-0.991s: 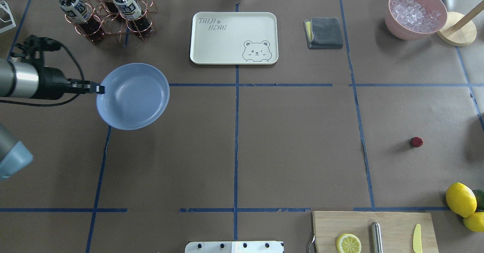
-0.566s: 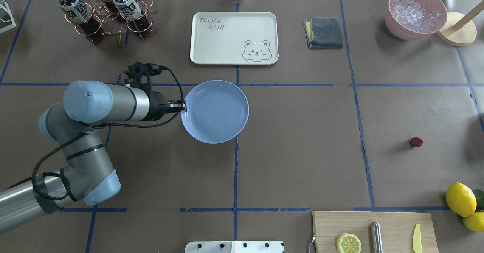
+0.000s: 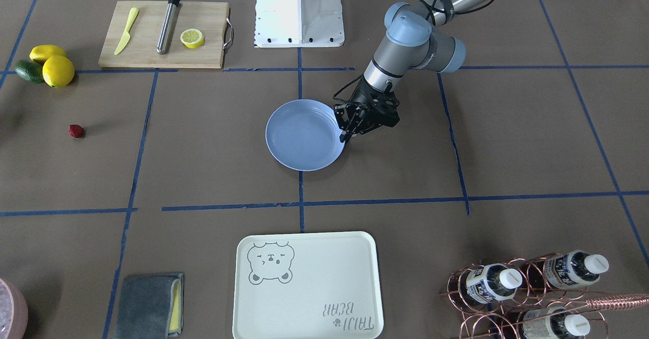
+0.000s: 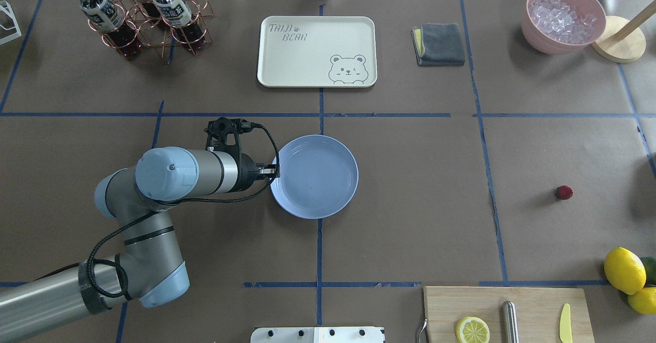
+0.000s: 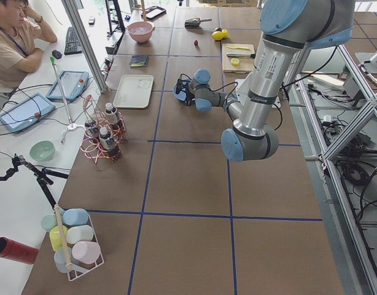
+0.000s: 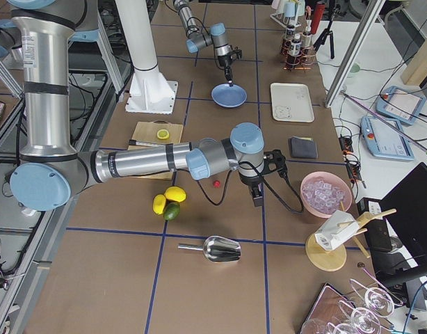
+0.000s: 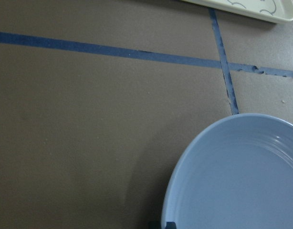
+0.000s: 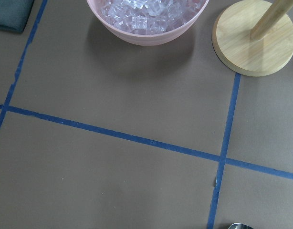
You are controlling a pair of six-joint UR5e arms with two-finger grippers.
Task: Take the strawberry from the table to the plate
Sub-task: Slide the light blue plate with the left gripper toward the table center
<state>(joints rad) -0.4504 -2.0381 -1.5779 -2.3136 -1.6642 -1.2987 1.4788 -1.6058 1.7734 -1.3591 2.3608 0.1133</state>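
Note:
My right gripper next grips the strawberry's red body (image 3: 75, 131), to move it to the light blue plate.
The strawberry (image 4: 564, 193) lies alone on the brown table (image 4: 410, 220) at the right, also seen in the front view (image 3: 76, 131) and the right side view (image 6: 216, 184). The light blue plate (image 4: 323, 179) is near the table's middle, with nothing in it. My left gripper (image 4: 274, 171) is shut on the plate's rim, on the side facing the arm (image 3: 345, 135). The left wrist view shows the plate (image 7: 242, 181) at lower right. My right gripper (image 6: 257, 202) shows only in the right side view, beside the strawberry; I cannot tell whether it is open or shut.
A cream bear tray (image 4: 316, 51), a bottle rack (image 4: 148, 15), a grey cloth (image 4: 439, 44) and a pink bowl of ice (image 4: 564, 17) line the far edge. A cutting board (image 4: 533, 302) and lemons (image 4: 624, 270) sit at the near right.
My left arm has carried the plate from the far left to the table's middle and a little nearer to the robot. The strawberry has not moved.

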